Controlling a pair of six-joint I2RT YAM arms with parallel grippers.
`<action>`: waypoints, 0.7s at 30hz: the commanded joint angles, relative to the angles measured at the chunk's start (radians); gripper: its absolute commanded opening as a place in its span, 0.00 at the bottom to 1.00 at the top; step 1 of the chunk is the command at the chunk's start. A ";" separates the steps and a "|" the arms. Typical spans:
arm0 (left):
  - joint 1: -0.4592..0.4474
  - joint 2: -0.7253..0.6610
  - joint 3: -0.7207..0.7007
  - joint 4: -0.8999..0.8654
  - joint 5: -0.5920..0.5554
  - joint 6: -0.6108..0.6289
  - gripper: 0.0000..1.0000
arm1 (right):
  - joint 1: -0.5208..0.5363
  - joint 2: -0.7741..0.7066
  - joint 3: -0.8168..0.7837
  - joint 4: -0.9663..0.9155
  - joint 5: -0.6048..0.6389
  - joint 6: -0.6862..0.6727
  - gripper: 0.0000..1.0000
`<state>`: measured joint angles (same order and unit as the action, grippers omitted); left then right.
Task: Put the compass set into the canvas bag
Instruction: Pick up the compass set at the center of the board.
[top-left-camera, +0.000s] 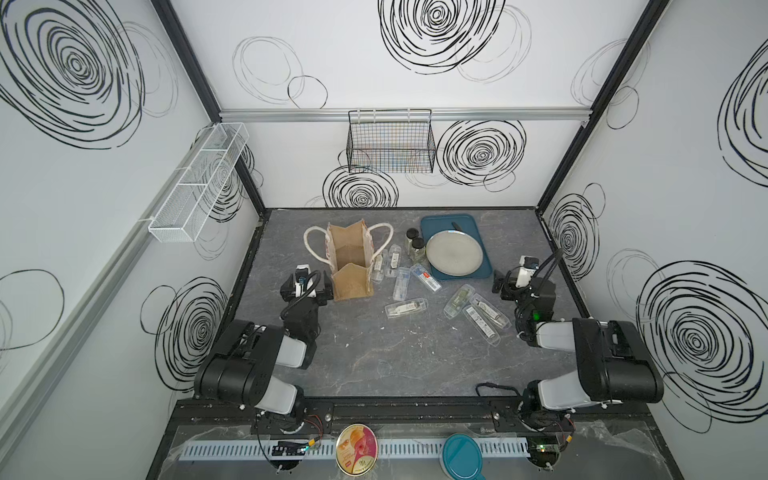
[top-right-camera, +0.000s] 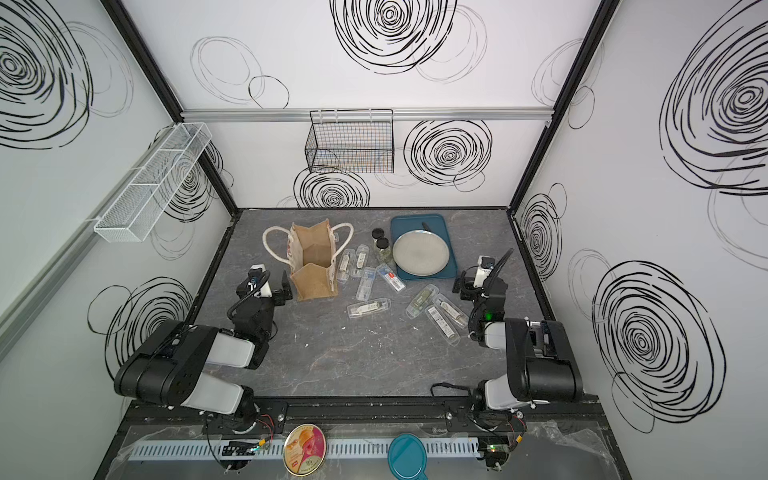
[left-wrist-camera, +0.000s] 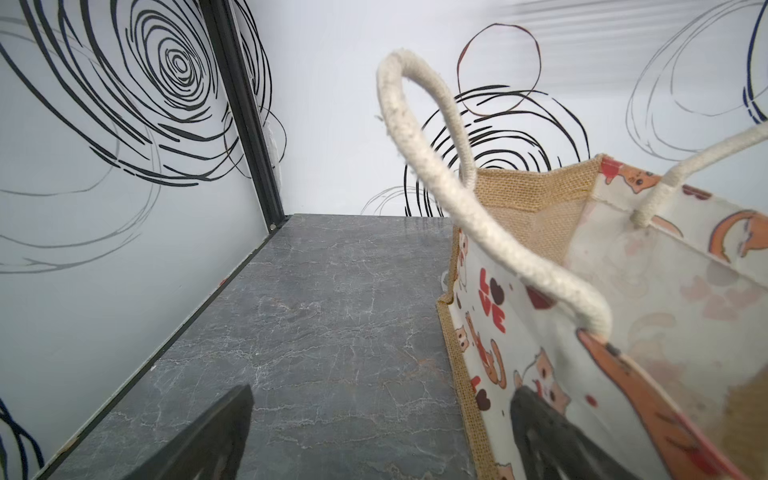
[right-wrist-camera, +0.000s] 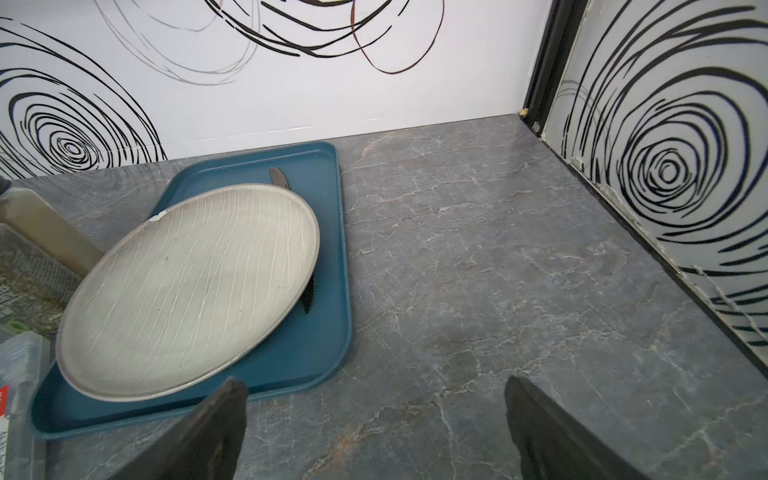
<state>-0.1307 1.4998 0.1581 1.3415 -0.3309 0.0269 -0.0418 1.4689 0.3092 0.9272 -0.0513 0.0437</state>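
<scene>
Next, I close my right gripper on the middle of the compass set (top-left-camera: 482, 325) that lies nearest the table's front edge, among the cases below the blue tray.
The canvas bag (top-left-camera: 351, 266) (top-right-camera: 313, 266) stands upright and open at the table's back left, its white rope handles drooping to either side. Right of it, several compass sets in clear plastic cases lie scattered, one (top-left-camera: 405, 308) (top-right-camera: 368, 308) near the table's middle. My left gripper (top-left-camera: 307, 287) (top-right-camera: 266, 287) hovers open and empty beside the bag's left side. In the left wrist view the gripper (left-wrist-camera: 380, 436) has one finger in front of the bag's printed panel (left-wrist-camera: 519, 332). My right gripper (top-left-camera: 510, 286) (top-right-camera: 471, 286) (right-wrist-camera: 376, 432) is open and empty over bare table, right of the cases.
A blue tray (top-left-camera: 432, 226) (right-wrist-camera: 316, 332) at the back right carries a grey plate (top-left-camera: 455, 253) (right-wrist-camera: 187, 291) resting on a knife. Two black-lidded jars (top-left-camera: 415, 245) stand between tray and bag. A wire basket (top-left-camera: 390, 141) and a white mesh shelf (top-left-camera: 199, 183) hang on the walls.
</scene>
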 joint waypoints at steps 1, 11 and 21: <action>-0.001 0.005 0.013 0.059 0.000 0.014 0.99 | -0.001 0.004 0.017 -0.002 -0.002 -0.008 1.00; -0.001 0.005 0.012 0.059 -0.001 0.013 0.99 | -0.003 0.004 0.016 -0.002 -0.003 -0.007 1.00; -0.001 0.005 0.014 0.056 -0.001 0.013 0.99 | -0.007 0.006 0.019 -0.002 -0.010 -0.004 1.00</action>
<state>-0.1307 1.4998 0.1581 1.3415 -0.3309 0.0269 -0.0444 1.4689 0.3092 0.9272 -0.0528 0.0441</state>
